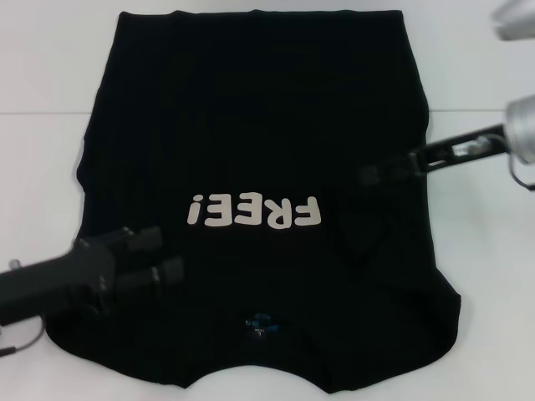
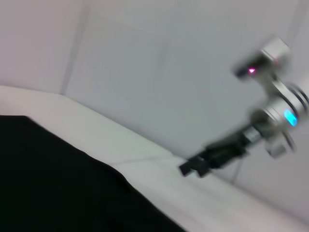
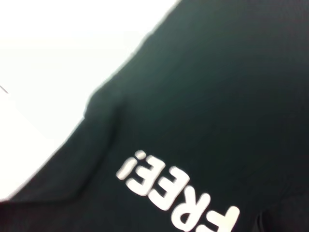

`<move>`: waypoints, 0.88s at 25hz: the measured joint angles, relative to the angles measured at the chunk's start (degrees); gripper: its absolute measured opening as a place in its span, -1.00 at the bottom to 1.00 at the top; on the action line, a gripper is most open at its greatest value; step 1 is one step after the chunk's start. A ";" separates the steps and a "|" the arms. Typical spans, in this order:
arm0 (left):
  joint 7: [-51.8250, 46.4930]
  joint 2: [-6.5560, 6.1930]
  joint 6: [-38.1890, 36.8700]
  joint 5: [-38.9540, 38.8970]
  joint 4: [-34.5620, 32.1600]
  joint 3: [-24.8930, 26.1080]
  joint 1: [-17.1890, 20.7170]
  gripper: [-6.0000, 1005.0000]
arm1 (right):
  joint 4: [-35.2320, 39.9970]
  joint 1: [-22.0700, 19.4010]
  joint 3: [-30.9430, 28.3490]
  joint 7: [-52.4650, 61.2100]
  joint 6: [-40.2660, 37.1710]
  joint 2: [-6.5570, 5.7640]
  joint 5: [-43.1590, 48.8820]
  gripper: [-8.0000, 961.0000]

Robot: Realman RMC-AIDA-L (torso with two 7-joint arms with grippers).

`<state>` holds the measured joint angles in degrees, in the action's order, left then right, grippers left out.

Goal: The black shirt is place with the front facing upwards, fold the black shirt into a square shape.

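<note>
I should next use my left gripper to grab the black shirt by its shoulder's outer edge (image 1: 53, 321), on the side of the exclamation mark.
The black shirt (image 1: 251, 125) lies flat on the white table (image 1: 42, 167), front up. Its cream letters "FREE!" (image 1: 255, 213) read upside down, and its blue neck label (image 1: 261, 324) is at the near edge. My left gripper (image 1: 171, 255) hovers over the shirt's near left part, open, with nothing visibly between its fingers. My right gripper (image 1: 368, 174) reaches in over the shirt's right side, just past a raised fold of cloth (image 1: 364, 238). The right wrist view shows the shirt (image 3: 217, 96) and the letters (image 3: 178, 193). The left wrist view shows the shirt's edge (image 2: 48, 183) and the right gripper (image 2: 190, 167) farther off.
White table surface (image 2: 145, 159) shows on both sides of the shirt and beyond its far hem. A pale wall rises behind the table. The shirt's near edge ends just short of the head view's lower border.
</note>
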<state>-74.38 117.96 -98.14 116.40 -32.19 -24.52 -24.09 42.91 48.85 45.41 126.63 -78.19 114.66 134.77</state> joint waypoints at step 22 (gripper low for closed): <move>-61.57 -9.90 -3.28 30.53 -17.98 1.38 -5.80 0.53 | -10.47 -24.07 -8.55 -62.68 -10.31 4.60 -23.89 0.42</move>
<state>-135.95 108.06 -101.43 146.93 -50.16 -23.14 -29.89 32.44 24.77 36.86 63.95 -88.50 119.26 110.87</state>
